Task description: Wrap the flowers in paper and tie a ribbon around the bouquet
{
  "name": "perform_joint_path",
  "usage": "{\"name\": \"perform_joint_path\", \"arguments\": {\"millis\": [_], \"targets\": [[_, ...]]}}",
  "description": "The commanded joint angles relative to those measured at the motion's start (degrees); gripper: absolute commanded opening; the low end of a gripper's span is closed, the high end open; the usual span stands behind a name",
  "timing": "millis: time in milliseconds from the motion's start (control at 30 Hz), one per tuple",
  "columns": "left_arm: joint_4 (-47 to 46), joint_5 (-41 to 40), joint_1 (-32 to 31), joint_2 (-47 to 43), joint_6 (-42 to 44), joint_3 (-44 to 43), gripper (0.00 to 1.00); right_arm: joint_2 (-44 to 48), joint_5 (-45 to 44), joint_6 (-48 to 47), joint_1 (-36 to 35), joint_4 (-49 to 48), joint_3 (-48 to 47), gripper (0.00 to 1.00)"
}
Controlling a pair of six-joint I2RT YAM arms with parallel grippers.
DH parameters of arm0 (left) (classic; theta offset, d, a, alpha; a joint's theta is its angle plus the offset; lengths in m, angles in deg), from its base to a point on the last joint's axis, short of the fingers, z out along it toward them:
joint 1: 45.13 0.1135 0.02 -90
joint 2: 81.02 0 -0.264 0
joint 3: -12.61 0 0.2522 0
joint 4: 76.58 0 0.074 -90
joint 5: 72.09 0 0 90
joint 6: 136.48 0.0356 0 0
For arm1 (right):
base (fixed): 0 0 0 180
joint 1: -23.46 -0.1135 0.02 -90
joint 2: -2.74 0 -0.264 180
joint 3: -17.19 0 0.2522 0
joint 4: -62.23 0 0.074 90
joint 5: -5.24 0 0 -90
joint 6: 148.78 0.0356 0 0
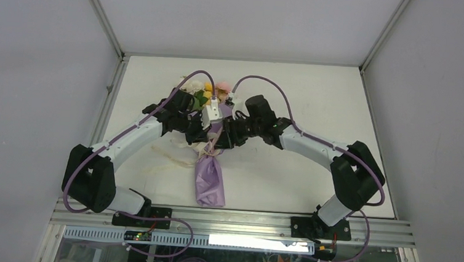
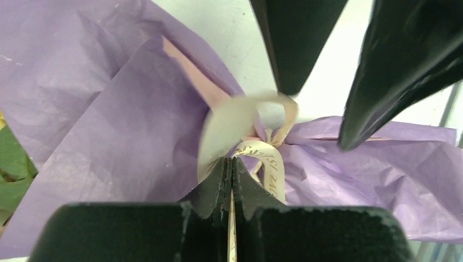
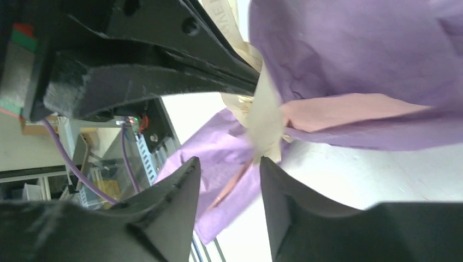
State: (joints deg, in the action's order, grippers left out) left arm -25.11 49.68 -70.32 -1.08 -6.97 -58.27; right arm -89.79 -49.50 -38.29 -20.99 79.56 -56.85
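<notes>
The ribbon loop hangs at my right fingers' edge, so they should reach deeper and pinch the ribbon (image 2: 241, 148) by my left fingers.
The bouquet lies mid-table, its flowers (image 1: 209, 92) at the far end and the lilac paper (image 1: 209, 180) tapering toward the near edge. Both grippers meet over its neck. My left gripper (image 2: 232, 161) is shut on the cream ribbon (image 2: 272, 166), which loops up to a knot against the paper (image 2: 109, 125). My right gripper (image 3: 228, 162) stands open just beside the ribbon (image 3: 266, 117), nothing between its fingers; the paper (image 3: 349, 49) is behind. A slack ribbon tail (image 1: 169, 161) trails left on the table.
Green leaves (image 2: 11, 164) show at the left edge of the left wrist view. The right gripper's fingers (image 2: 297, 43) hang above the knot there. The white table (image 1: 313, 173) ends in a metal rail (image 1: 235, 220) at the front, with walls on the other three sides.
</notes>
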Motion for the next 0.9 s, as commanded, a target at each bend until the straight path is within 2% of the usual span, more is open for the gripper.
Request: {"name": "perform_joint_path", "arguments": {"millis": [0, 100, 200, 267, 300, 333, 433, 633, 700, 867], "targets": [[-5.0, 0.0, -0.6, 0.2, 0.2, 0.7, 0.00, 1.8, 4.3, -9.5, 4.5, 12.2, -7.0, 0.52], [-5.0, -0.2, -0.6, 0.1, 0.9, 1.0, 0.00, 1.0, 6.0, -15.3, 8.0, 21.7, -10.7, 0.57], [-5.0, 0.0, -0.6, 0.0, 1.1, 1.1, 0.00, 0.4, 6.5, -16.7, 11.9, 23.3, -11.6, 0.58], [-5.0, 0.0, -0.7, 0.0, 1.1, 1.1, 0.00, -0.5, 3.5, -11.6, 14.0, 18.3, -10.0, 0.52], [-5.0, 0.0, -0.7, -0.1, 1.1, 1.2, 0.00, -1.4, 1.3, -9.0, 14.2, 15.6, -9.2, 0.45], [-5.0, 0.0, -0.7, -0.2, 1.1, 1.2, 0.00, -2.9, -0.3, -6.4, 13.7, 13.0, -8.8, 0.33], [-5.0, 0.2, -1.0, -0.3, 1.1, 1.2, 0.00, -6.2, -3.1, -1.3, 9.7, 6.2, -6.8, 0.22], [-4.9, 0.1, -1.3, -0.5, 1.2, 1.3, 0.00, -9.2, -1.9, 7.8, 3.2, -12.0, -0.5, 0.16], [-4.8, 0.0, -1.4, -0.5, 1.3, 1.4, 0.00, -9.8, -1.0, 10.5, 1.8, -18.9, 1.0, 0.16], [-4.5, 0.5, -1.3, -1.0, 1.3, 1.7, 0.00, -11.2, -1.2, 13.7, 0.5, -29.1, 3.4, 0.19]]}}
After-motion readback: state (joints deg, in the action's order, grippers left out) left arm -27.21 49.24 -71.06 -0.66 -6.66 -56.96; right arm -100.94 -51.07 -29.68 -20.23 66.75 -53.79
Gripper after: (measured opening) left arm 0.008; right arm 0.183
